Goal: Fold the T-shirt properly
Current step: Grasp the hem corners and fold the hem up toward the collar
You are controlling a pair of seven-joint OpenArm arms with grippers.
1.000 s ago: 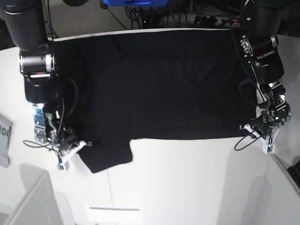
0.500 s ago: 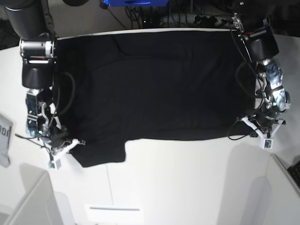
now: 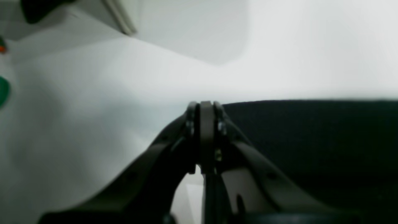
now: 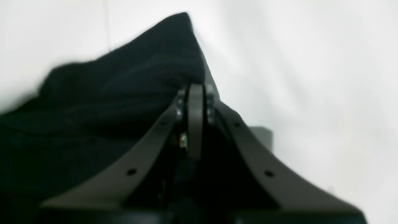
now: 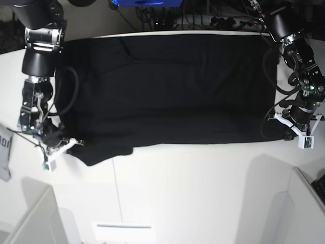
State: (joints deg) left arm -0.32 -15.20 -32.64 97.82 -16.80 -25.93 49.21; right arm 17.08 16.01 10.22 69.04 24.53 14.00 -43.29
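Next, my left gripper releases the black T-shirt's far corner on the shirt's side edge, partway [image 5: 277, 69] toward its near edge.
The black T-shirt [image 5: 172, 86] lies spread wide across the white table [image 5: 203, 193], plain side up. My left gripper [image 5: 290, 134], at the right in the base view, is shut on the shirt's near right corner. In the left wrist view its closed tips [image 3: 203, 107] meet the cloth's edge [image 3: 311, 140]. At the left in the base view, my right gripper [image 5: 68, 146] is shut on the near left corner by the sleeve. The right wrist view shows black cloth [image 4: 108, 93] bunched at its closed tips [image 4: 194, 90].
A small grey cloth item [image 5: 4, 152] lies at the table's left edge. White raised panels stand at the near left [image 5: 30, 218] and near right [image 5: 304, 203]. Cables and a blue object [image 5: 144, 2] sit behind the far edge.
Both arms have moved outward and back, drawing the shirt's near edge wider and straighter. The sleeve flap at the near left has slid left and flattened.
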